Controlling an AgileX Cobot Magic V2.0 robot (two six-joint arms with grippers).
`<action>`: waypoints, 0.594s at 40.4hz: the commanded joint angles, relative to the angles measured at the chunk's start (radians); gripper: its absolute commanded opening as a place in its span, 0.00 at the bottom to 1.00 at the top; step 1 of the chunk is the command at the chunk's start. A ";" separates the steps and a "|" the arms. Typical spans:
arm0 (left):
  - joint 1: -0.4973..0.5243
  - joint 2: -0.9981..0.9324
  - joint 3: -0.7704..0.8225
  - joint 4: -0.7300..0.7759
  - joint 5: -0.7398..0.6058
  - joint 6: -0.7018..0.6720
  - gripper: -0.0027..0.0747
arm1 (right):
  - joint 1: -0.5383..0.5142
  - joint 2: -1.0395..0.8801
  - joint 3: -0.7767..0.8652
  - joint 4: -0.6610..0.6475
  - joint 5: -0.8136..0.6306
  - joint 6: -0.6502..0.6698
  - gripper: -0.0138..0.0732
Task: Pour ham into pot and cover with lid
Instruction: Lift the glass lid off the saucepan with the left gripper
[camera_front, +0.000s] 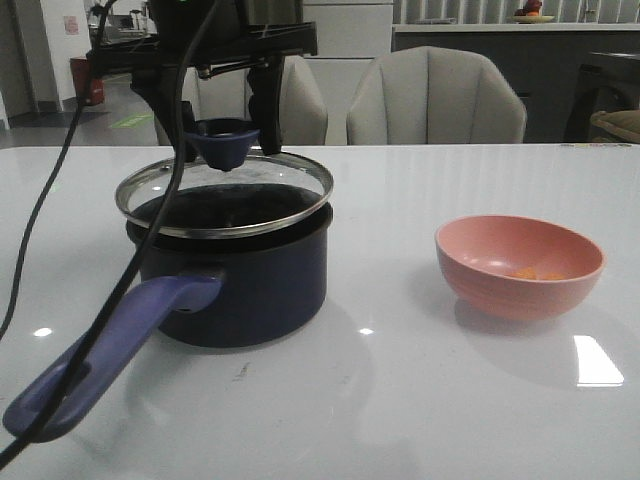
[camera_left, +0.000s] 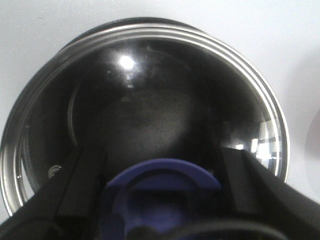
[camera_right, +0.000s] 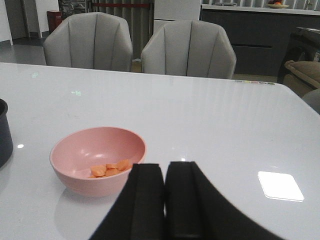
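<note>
My left gripper is to release the glass lid, now tilted just over the pot's mouth, on the white table (camera_front: 10, 305) beside the pot. The lid will go to the left of the pot's handle.
The dark navy pot (camera_front: 255, 290) stands left of centre, its purple-blue handle (camera_front: 110, 350) pointing toward the front left. The glass lid (camera_front: 225, 195) hangs tilted just over the pot's mouth. My left gripper (camera_front: 225, 135) is shut on the lid's knob (camera_front: 225, 142). The left wrist view shows the knob (camera_left: 162, 185) between the fingers, and the lid's steel rim (camera_left: 272, 125) over the black inside. Orange ham pieces (camera_right: 110, 169) lie in the pink bowl (camera_right: 95, 155) at the right (camera_front: 520, 265). My right gripper (camera_right: 165, 172) is shut and empty beside the bowl.
A black cable (camera_front: 60, 380) droops from the left arm across the pot's handle. Two grey chairs (camera_right: 187, 47) stand beyond the table's far edge. The white table (camera_front: 400, 400) runs between pot and bowl. The pot's side (camera_right: 4, 132) shows at the right wrist view's edge.
</note>
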 joint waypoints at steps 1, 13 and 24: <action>0.004 -0.071 -0.054 0.000 0.022 0.015 0.18 | 0.000 -0.021 -0.006 -0.014 -0.080 -0.007 0.34; 0.126 -0.121 -0.074 -0.055 0.022 0.116 0.18 | 0.000 -0.021 -0.006 -0.014 -0.080 -0.007 0.34; 0.300 -0.225 0.063 -0.038 0.022 0.246 0.18 | 0.000 -0.021 -0.006 -0.014 -0.080 -0.007 0.34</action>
